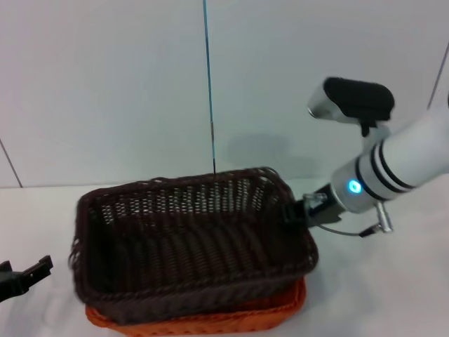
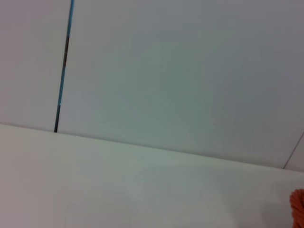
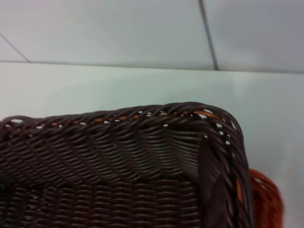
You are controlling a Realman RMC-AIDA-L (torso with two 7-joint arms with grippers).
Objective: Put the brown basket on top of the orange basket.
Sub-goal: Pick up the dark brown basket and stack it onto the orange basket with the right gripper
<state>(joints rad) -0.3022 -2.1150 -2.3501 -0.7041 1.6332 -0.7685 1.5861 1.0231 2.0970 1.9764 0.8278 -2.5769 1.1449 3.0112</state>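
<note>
Next, my right gripper sets the brown basket down in the orange basket (image 1: 228, 253) in front of the dark seam.
The brown basket (image 1: 189, 239) is held tilted just above the orange basket (image 1: 210, 319), whose rim shows only along the front and right. My right gripper (image 1: 296, 213) is at the brown basket's right rim and is shut on it. The right wrist view looks close onto a corner of the brown basket (image 3: 123, 166), with a bit of the orange basket (image 3: 267, 199) beyond it. My left gripper (image 1: 24, 275) hangs in the air above the table, left of both baskets and apart from them. A sliver of the orange basket (image 2: 298, 206) shows at the edge of the left wrist view.
The white table (image 1: 379, 288) runs back to a white wall (image 1: 140, 84) with a thin dark seam (image 1: 208, 84) just behind the baskets.
</note>
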